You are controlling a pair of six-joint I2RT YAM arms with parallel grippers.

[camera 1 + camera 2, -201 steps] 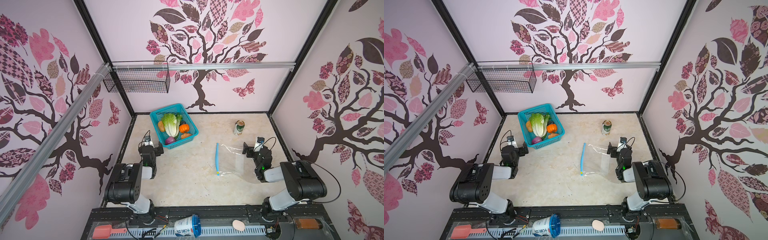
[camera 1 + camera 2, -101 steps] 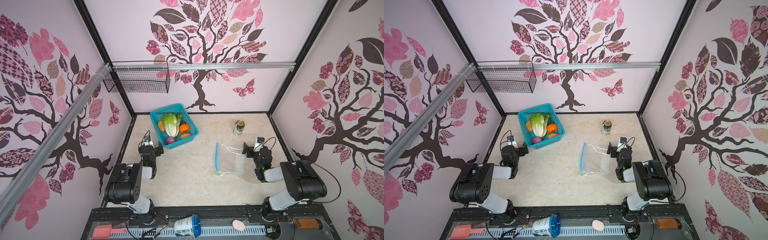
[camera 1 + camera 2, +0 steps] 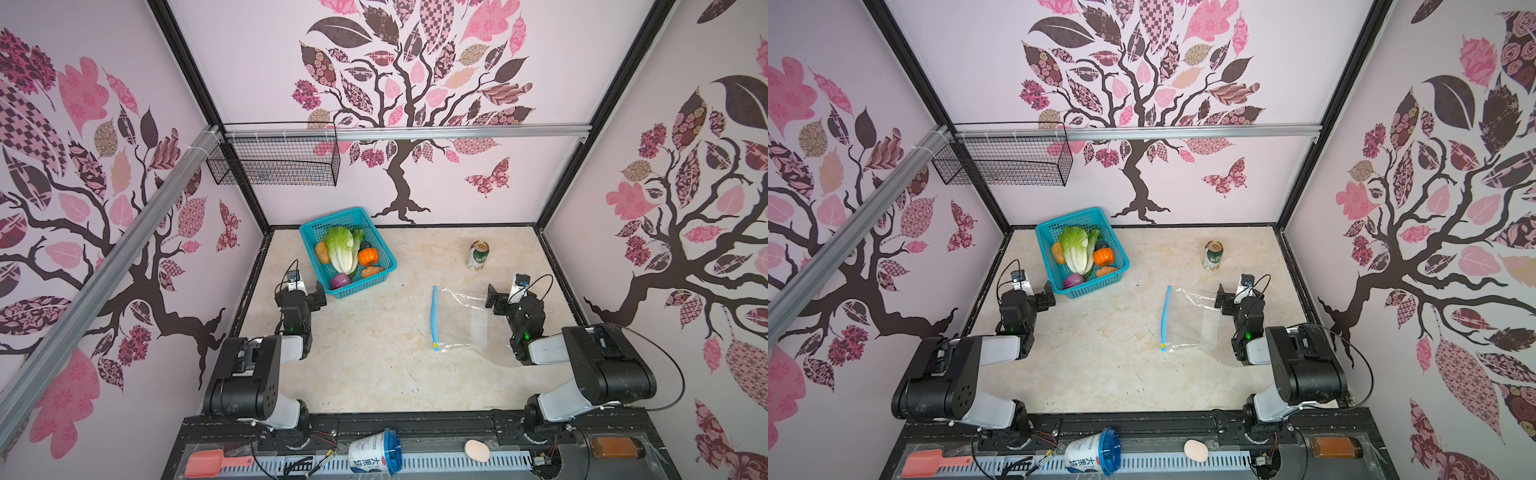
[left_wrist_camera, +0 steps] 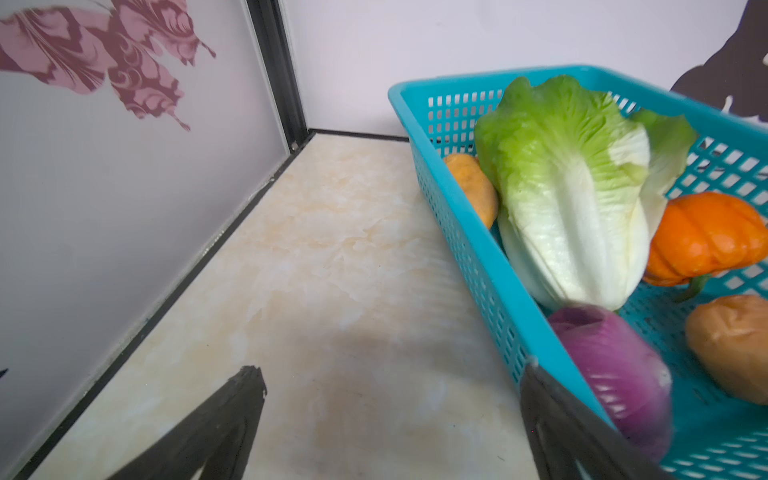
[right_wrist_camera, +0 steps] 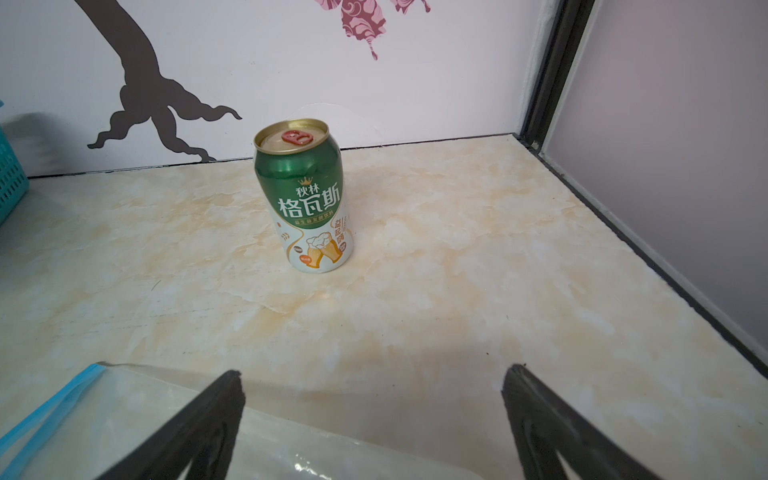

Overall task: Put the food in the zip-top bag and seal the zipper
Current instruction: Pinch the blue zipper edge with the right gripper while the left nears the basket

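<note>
I will close my right gripper on the light blue zipper's middle (image 3: 434,316) to lift the top layer of the zip-top bag open.
The food lies in a teal basket (image 3: 312,227) at the back left: a napa cabbage (image 3: 341,253), an orange pumpkin (image 3: 369,257), a purple onion (image 3: 340,281) and a potato (image 3: 322,252). My left gripper (image 3: 309,296) is open and empty just in front of the basket's near corner; in the left wrist view one finger (image 4: 557,419) overlaps the basket's rim (image 4: 457,208). The clear zip-top bag (image 3: 465,320) lies flat right of centre, its light blue zipper (image 3: 434,316) toward the middle and the yellow slider (image 3: 435,345) at the near end. My right gripper (image 3: 505,297) hangs open over the bag's far right corner (image 5: 291,449).
A green-white drink can (image 3: 478,255) stands upright behind the bag, near the back wall. A black wire basket (image 3: 274,160) hangs on the back left wall. On the front rail lie a red scoop (image 3: 208,461), a yoghurt cup (image 3: 374,455), a pinkish egg-shaped thing (image 3: 477,451) and an amber bottle (image 3: 615,446).
</note>
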